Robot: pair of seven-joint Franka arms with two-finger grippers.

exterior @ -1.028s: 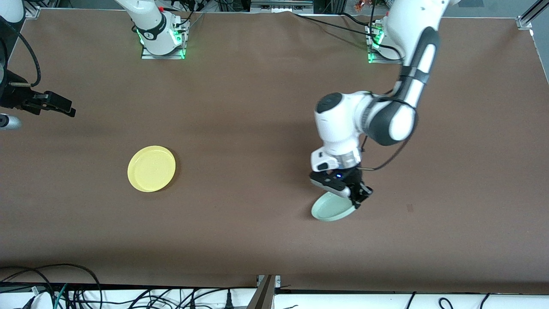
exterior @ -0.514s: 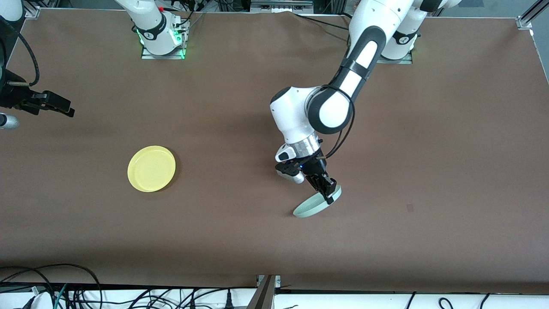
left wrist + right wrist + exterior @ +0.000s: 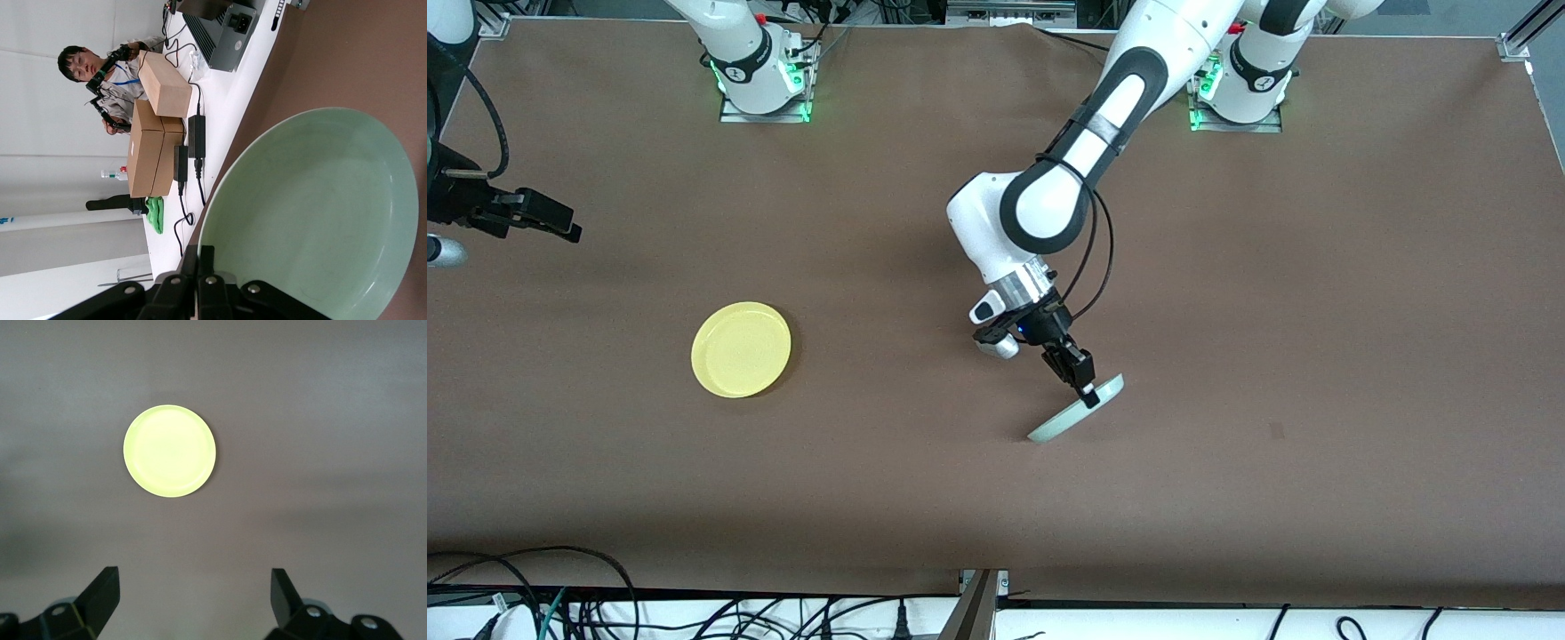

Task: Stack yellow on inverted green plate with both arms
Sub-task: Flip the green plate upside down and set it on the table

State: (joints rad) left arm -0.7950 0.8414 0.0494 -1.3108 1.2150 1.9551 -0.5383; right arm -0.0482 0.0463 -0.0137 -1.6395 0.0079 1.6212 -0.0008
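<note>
The pale green plate will leave my left gripper when I set it down on the bare middle of the brown table (image 3: pixel 1037 378), across from the yellow plate.
The pale green plate (image 3: pixel 1074 411) is held steeply tilted, almost on edge, over the middle of the brown table; its lower edge is close to the table. My left gripper (image 3: pixel 1087 395) is shut on its rim. In the left wrist view the plate's hollow face (image 3: pixel 313 213) fills the lower right of the frame and my left gripper (image 3: pixel 199 257) pinches its rim. The yellow plate (image 3: pixel 741 348) lies flat, rim up, toward the right arm's end. My right gripper (image 3: pixel 560 227) is open and empty, high at that end. The right wrist view shows the yellow plate (image 3: pixel 169 450) below my right gripper (image 3: pixel 193 587).
The brown table (image 3: pixel 1316 311) carries only the two plates. Cables lie along the table's near edge (image 3: pixel 560 604). In the left wrist view a side bench with cardboard boxes (image 3: pixel 157 127) and a person (image 3: pixel 87 67) show past the table.
My left arm has swung toward the right arm's end with the green plate and tilted it further, to almost on edge. The right arm and the yellow plate have not moved.
</note>
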